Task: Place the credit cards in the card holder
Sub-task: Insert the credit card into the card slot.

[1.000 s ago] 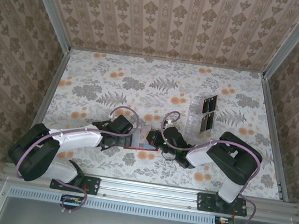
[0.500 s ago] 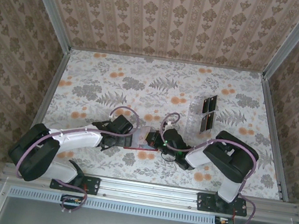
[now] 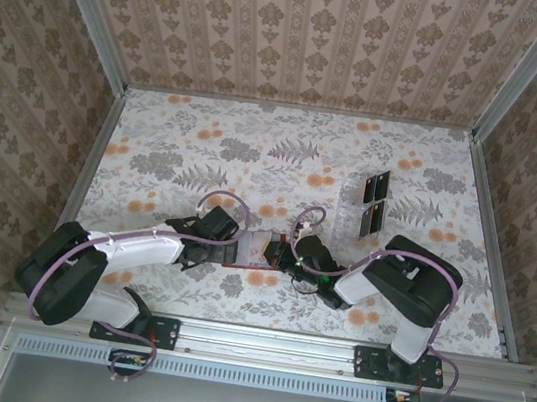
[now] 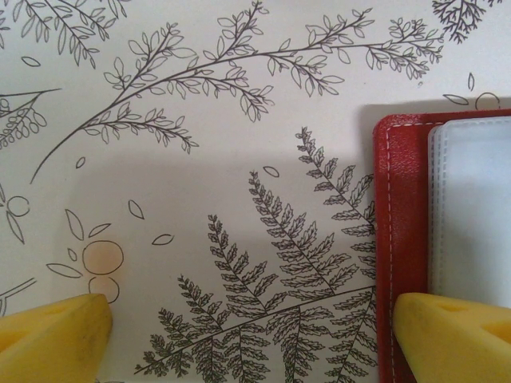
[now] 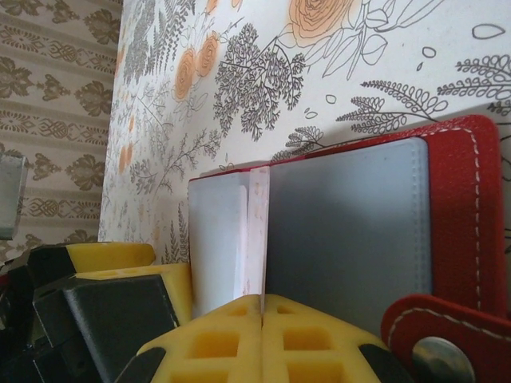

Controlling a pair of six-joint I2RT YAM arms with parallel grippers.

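The robot's right gripper should release the thin pale credit card in the holder's translucent pocket (image 3: 242, 247) (image 5: 219, 243) beside the left gripper.
The red card holder (image 5: 467, 207) lies open on the table, its grey clear pockets (image 5: 351, 231) facing up. My right gripper (image 5: 263, 307) is shut on a thin pale credit card (image 5: 257, 231). The card stands on edge over the holder's middle fold. My left gripper (image 4: 251, 335) is open. Its right fingertip (image 4: 451, 335) rests on the holder's red edge (image 4: 395, 239) beside a translucent pocket (image 4: 471, 207), and its other fingertip sits on the bare table. From above, both grippers meet at the holder (image 3: 236, 266), left gripper (image 3: 240, 242) and right gripper (image 3: 277, 253).
A clear rack with black panels (image 3: 374, 205) stands at the back right of the flowered table (image 3: 207, 141). Patterned walls close in the table on three sides. The holder's snap tab (image 5: 435, 351) lies beside my right fingers.
The right wrist has shifted slightly right and toward the front over the holder, still holding the card. The left arm has stayed put.
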